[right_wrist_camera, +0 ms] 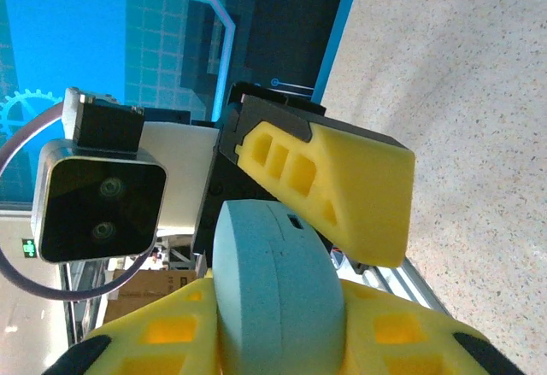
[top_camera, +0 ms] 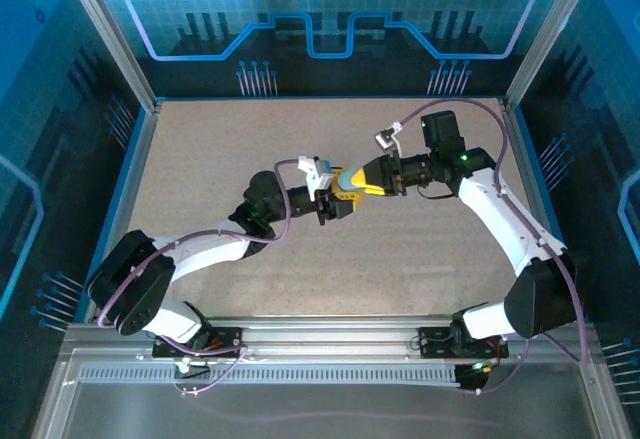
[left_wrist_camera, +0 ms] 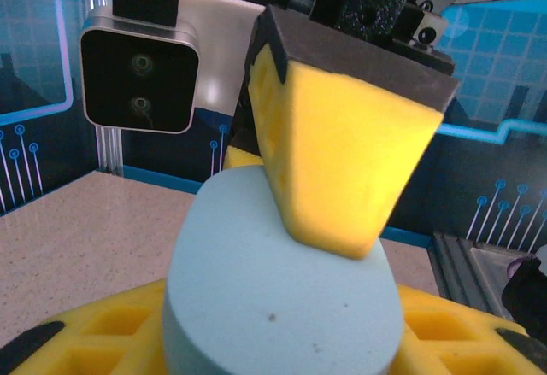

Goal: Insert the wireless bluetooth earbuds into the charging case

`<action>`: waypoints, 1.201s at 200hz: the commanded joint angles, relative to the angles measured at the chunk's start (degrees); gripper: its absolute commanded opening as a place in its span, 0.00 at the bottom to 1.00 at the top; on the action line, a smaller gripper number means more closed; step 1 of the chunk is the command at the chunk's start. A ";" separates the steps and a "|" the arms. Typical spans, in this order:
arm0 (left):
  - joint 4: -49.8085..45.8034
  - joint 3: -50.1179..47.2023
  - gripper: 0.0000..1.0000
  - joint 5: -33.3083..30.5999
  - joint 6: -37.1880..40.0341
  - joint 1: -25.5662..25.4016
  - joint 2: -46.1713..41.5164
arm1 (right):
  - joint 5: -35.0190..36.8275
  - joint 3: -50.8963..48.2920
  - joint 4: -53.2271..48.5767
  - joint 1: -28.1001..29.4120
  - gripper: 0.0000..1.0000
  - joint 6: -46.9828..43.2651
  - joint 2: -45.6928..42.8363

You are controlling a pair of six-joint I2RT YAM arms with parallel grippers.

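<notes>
I should set the teal charging case down with my right gripper on the middle of the beige tabletop [top_camera: 358, 206], below the yellow fingers of both grippers.
A teal, pebble-shaped charging case [top_camera: 350, 175] hangs in mid-air above the middle of the table, lid closed with its seam showing [right_wrist_camera: 273, 298]. My left gripper [top_camera: 338, 204] reaches in from the left, and its yellow fingers [left_wrist_camera: 94, 341] touch both sides of the case [left_wrist_camera: 282, 290]. From the right comes my right gripper [top_camera: 362, 185], also shut across the case, with one yellow finger [left_wrist_camera: 342, 161] lying over the case's top. In the right wrist view the left gripper's finger [right_wrist_camera: 333, 187] crosses above the case. The earbuds are out of view.
The beige tabletop [top_camera: 250, 139] spreads around both arms inside blue walls and a metal frame [top_camera: 105, 39]. Each wrist camera [left_wrist_camera: 141, 76] faces the other [right_wrist_camera: 98, 208] at close range. The aluminium rail [top_camera: 330, 334] with the arm bases runs along the near edge.
</notes>
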 commanded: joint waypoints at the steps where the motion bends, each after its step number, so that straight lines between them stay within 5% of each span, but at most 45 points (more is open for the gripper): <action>1: -2.43 1.29 0.49 -0.52 2.31 -0.30 -0.39 | 1.15 -0.92 3.38 -1.57 0.20 1.38 -1.30; 74: -4.24 -3.61 0.65 -7.28 3.98 -0.21 -5.07 | 8.29 -5.37 6.86 -5.69 0.19 1.69 2.66; 161: -8.18 -5.66 0.72 -18.38 4.63 0.15 -11.96 | 15.02 -7.49 11.35 -4.38 0.20 -2.11 23.04; 240: -10.68 -4.57 0.78 -20.64 3.24 0.69 -12.35 | 18.88 -2.33 13.46 -3.01 0.23 -2.11 34.10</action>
